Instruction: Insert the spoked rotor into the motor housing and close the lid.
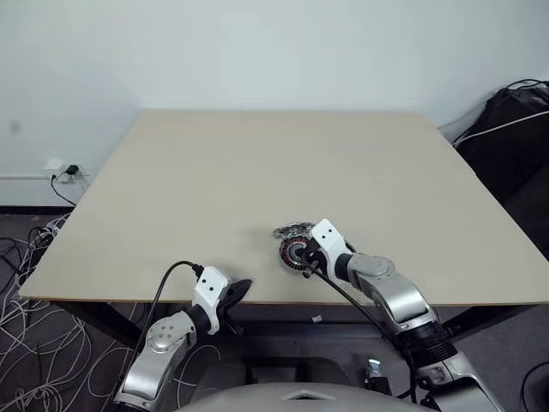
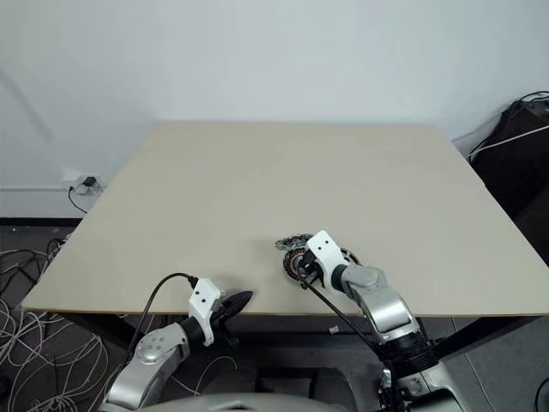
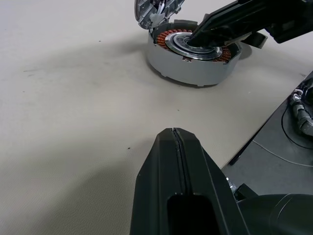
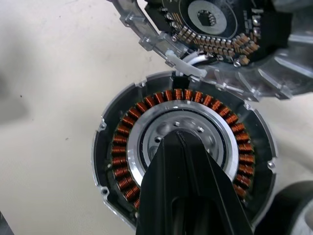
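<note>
Next, my right gripper backs off and grips the rotor's black rim (image 2: 352,257), because its empty tip is blocking the silver centre while the spoked rotor lies beside the housing.
The motor housing (image 4: 122,147), a round grey shell with a copper ring of windings around a silver centre, sits on the table (image 1: 257,172) near its front edge. Its lid (image 4: 215,29) stands tilted open at the far rim, its inner board showing. My right gripper (image 4: 178,133) is shut with nothing between its fingers, and its tip is over the silver centre. A dark curved edge (image 4: 288,208) lies beside the housing; I cannot tell whether it is the spoked rotor. My left gripper (image 1: 240,287) is shut and empty at the table's front edge, left of the housing (image 1: 296,253).
A black bag (image 1: 515,129) lies on the floor past the table's right side. Loose white cables (image 1: 26,343) and a wall socket (image 1: 64,172) are on the left. The tabletop stretches bare behind the housing.
</note>
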You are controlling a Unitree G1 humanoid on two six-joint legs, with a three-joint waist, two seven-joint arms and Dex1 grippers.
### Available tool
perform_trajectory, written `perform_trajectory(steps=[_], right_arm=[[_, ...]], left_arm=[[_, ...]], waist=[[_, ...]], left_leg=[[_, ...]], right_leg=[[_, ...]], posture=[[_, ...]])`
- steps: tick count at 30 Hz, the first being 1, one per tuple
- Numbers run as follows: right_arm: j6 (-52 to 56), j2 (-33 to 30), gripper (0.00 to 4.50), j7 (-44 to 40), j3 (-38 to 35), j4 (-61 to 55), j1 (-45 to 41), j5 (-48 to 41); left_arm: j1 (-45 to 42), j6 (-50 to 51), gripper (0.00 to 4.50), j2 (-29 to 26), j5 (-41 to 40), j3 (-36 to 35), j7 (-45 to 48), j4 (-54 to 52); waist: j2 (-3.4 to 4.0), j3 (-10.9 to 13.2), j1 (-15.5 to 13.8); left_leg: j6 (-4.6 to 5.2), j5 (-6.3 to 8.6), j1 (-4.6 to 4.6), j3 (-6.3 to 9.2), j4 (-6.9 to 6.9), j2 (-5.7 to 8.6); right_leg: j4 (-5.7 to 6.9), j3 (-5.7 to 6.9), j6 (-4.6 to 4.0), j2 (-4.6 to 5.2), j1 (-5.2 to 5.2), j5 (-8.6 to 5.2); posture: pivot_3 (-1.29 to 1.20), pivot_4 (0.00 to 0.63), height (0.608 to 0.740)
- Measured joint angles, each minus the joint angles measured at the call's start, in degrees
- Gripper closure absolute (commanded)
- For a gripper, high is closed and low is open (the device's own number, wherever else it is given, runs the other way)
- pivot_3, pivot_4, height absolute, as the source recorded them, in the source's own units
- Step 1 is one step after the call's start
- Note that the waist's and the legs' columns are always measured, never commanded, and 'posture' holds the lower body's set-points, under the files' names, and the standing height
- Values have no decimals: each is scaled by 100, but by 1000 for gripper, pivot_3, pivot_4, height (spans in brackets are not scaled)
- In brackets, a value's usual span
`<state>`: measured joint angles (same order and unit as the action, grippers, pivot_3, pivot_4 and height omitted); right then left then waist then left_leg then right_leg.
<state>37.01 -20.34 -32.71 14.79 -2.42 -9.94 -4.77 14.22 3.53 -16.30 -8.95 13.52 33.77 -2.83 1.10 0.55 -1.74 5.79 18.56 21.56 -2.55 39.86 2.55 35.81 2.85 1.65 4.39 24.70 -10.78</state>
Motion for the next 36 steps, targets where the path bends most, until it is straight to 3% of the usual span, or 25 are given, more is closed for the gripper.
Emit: perform_trajectory(steps=[7,17,21,27,36], right_arm=[[-23,118,4491,174,-246,-249,178,-127],[327,-193,4491,424,-1190,-1660,906,-478],[504,142,3242,760,-1803,-1995,1482,-796],[738,1141,1323,1596,-2651,-2286,1959,-1247],[1547,2335,1323,2683,-3737,-1997,1764,-2261]], left_arm=[[-10,-1,4500,-2,0,0,5,0],[-23,-9,4500,1,4,-1,-5,0],[7,-11,4500,9,5,8,-4,-2],[-66,-10,4500,-9,7,48,56,-3],[-235,2,4500,-88,5,57,140,-3]], waist=[[3,3,-6],[1,5,-59],[2,5,-61],[11,7,-47],[24,13,-23]], left_leg=[[0,0,2,0,-1,1],[2,1,3,0,-2,0],[2,1,3,0,-2,-1],[0,0,0,-1,-2,-3],[-2,-1,0,-1,-4,-2]], right_leg=[[0,0,0,0,1,0],[-2,1,0,1,1,-1],[-1,0,1,0,1,-1],[1,0,6,-2,-1,-1],[0,-2,6,-5,0,1]], posture=[[0,0,740],[0,0,740],[0,0,740],[0,0,740],[0,0,740]])
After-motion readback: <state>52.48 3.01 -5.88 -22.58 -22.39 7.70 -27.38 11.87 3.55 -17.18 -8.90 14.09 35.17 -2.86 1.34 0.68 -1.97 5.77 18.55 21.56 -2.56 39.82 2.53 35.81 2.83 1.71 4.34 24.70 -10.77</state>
